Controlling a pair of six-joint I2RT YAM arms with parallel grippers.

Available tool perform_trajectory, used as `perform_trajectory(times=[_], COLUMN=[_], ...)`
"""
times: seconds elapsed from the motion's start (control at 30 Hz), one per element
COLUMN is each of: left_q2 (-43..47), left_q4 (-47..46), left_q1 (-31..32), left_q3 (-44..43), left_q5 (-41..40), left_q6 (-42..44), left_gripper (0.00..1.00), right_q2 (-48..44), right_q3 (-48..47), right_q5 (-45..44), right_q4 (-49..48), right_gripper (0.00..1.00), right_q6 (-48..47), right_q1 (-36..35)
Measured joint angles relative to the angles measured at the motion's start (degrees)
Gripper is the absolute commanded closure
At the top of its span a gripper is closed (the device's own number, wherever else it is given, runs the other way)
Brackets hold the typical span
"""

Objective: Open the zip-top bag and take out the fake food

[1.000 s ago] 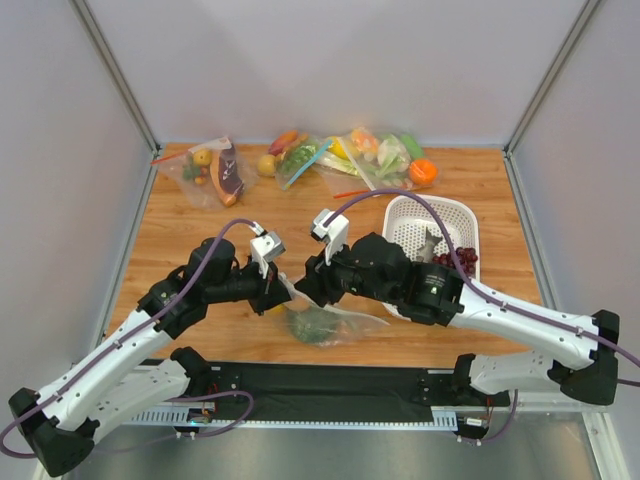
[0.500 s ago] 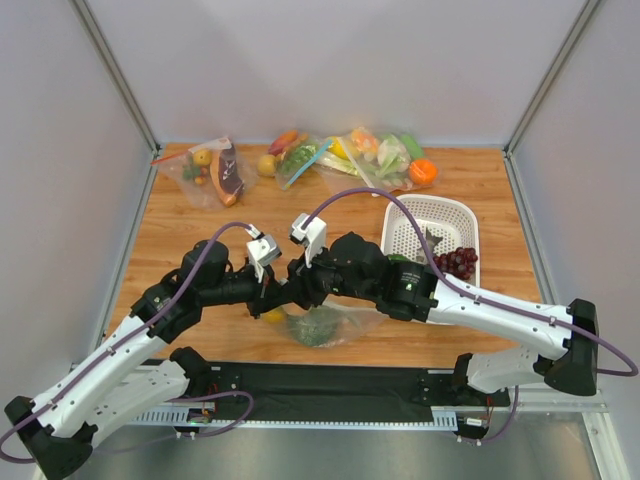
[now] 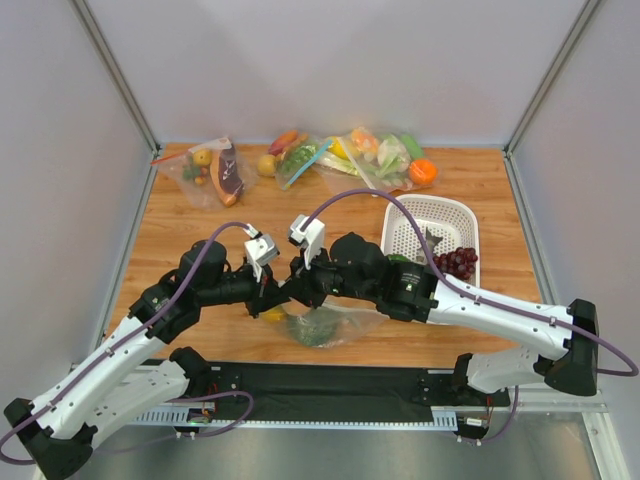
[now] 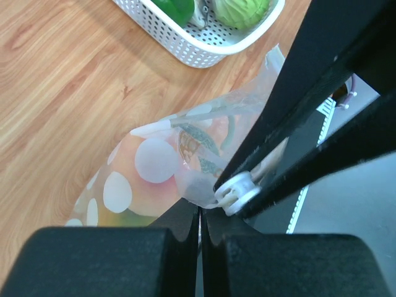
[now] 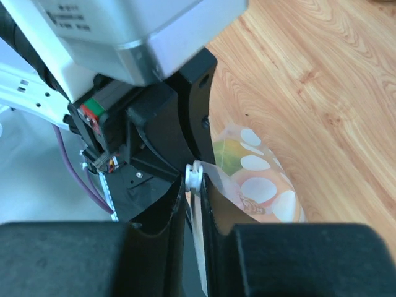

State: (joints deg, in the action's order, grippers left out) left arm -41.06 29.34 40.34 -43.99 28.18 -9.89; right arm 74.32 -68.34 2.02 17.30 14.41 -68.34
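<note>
The left gripper is pinching clear film next to the white zip slider, so it should open and take the bag's top strip's end [image 4: 222, 199] at the slider before the right gripper pulls.
The zip-top bag [image 3: 335, 322], clear with white polka dots, lies near the table's front edge, its far-left corner lifted. Inside show the grey-green bumpy ball [image 3: 314, 326] and the yellow fruit [image 3: 272, 314]. The peach shows as an orange blur through the plastic [image 4: 127, 164] [image 5: 263, 185]. My left gripper [image 3: 268, 291] [image 4: 199, 213] is shut on the bag's edge. My right gripper [image 3: 296, 290] [image 5: 193, 185] meets it tip to tip. It is shut on the bag's top strip at the white zip slider [image 5: 193, 175] [image 4: 237, 192].
The white basket [image 3: 432, 226] [image 4: 185, 52] stands right of the bag, holding dark grapes [image 3: 459, 262], a green pepper [image 4: 173, 7] and a pale cabbage [image 4: 242, 8]. Several other bags of food [image 3: 345, 152] and one at the back left [image 3: 212, 170] lie along the far edge.
My right gripper has moved left to meet the left gripper at the bag's corner. The left gripper has barely moved. Over the last half second almost nothing shifts.
</note>
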Motion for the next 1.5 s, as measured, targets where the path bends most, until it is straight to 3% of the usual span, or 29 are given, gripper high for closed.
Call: perform_trajectory(times=[0.1, 0.47, 0.57, 0.6, 0.7, 0.87, 1.4, 1.43, 1.5], left_q2=[0.24, 1.27, 1.42, 1.57, 1.97, 1.81, -3.74, -3.80, -4.09], left_q4=[0.15, 0.15, 0.13, 0.13, 0.28, 0.94, -1.31, -1.60, -2.03], left_q1=[-0.37, 0.09, 0.09, 0.11, 0.17, 0.20, 0.17, 0.17, 0.17], left_q3=[0.07, 0.09, 0.09, 0.09, -0.11, -2.40, -7.08, -7.08, -7.08], left_q5=[-0.31, 1.60, 1.53, 1.44, 0.76, -0.39, 4.26, 4.70, 5.64], left_q6=[0.04, 0.24, 0.46, 0.76, 1.88, 3.87, 8.96, 9.07, 9.20], left_gripper=[1.00, 0.99, 0.82, 0.70, 0.49, 0.44, 0.40, 0.41, 0.55], right_q2=[-0.09, -0.63, -1.75, -2.14, -3.26, -5.05, -7.93, -8.37, -8.98], right_q3=[0.02, 0.46, 1.20, 1.42, 1.99, 3.56, 6.16, 6.60, 7.26], right_q5=[0.09, -2.27, -2.60, -2.64, -2.93, -3.02, -1.42, -1.27, -1.03], right_q4=[0.11, -0.48, -0.57, -0.72, -1.36, -2.08, -4.24, -4.37, -4.63], right_gripper=[0.99, 1.00, 1.00, 1.00, 1.00, 1.00, 1.00, 1.00, 1.00], right_q6=[-0.44, -1.05, -1.03, -1.03, -1.01, -0.98, -0.66, -0.55, -0.28], right_q1=[0.33, 2.10, 2.16, 2.16, 2.21, 2.38, 2.43, 2.43, 2.47])
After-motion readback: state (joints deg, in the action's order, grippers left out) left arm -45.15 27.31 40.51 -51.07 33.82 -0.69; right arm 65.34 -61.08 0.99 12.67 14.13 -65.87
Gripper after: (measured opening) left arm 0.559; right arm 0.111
